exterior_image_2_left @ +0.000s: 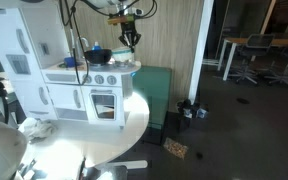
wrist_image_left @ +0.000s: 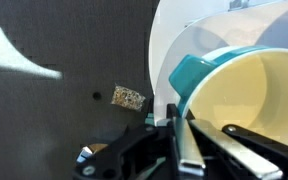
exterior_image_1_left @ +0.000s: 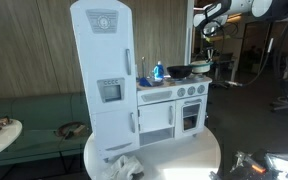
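My gripper has a place to go with the teal bowl. Next, I set it down on the end of the white counter [exterior_image_1_left: 198, 71] beside the black pan.
My gripper [wrist_image_left: 177, 138] is shut on the rim of a teal bowl [wrist_image_left: 246, 88] with a cream inside, one finger outside the wall and one inside. In both exterior views the gripper [exterior_image_2_left: 130, 40] [exterior_image_1_left: 210, 32] hangs over the end of the white toy kitchen's counter [exterior_image_2_left: 79, 72] [exterior_image_1_left: 174, 87]. The bowl [exterior_image_2_left: 123, 57] sits at that counter end. A black pan [exterior_image_1_left: 180, 71] and a blue bottle [exterior_image_1_left: 158, 71] stand on the counter beside it.
The toy kitchen with its tall white fridge [exterior_image_1_left: 104, 70] stands on a round white table [exterior_image_2_left: 124, 125]. A crumpled cloth [exterior_image_1_left: 122, 166] lies at the table's front. A green bench [exterior_image_1_left: 34, 110] is behind. A speckled scrap [wrist_image_left: 128, 97] lies on the dark floor.
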`<state>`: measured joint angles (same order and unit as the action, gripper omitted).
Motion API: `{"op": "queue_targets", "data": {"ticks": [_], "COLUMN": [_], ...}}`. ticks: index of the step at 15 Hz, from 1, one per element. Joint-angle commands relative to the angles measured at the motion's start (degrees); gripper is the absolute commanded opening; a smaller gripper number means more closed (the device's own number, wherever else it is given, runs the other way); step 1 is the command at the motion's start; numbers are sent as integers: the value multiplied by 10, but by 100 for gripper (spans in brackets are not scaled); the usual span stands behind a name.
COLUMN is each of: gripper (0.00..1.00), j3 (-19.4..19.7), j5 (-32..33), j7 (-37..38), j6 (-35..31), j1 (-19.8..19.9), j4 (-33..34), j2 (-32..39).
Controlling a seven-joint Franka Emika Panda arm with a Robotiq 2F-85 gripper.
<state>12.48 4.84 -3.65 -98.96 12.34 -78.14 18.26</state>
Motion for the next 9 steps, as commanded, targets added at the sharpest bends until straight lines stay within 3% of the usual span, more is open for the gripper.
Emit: {"op": "queue_targets", "data": {"ticks": [1,9], "gripper": [4,4], "j3": [-13,-19], "j5": [-15,-14], "j7": [-16,-18], "j6": [22,31], "j1": [11,10], "j4": [36,49], "j2": [17,27]}}
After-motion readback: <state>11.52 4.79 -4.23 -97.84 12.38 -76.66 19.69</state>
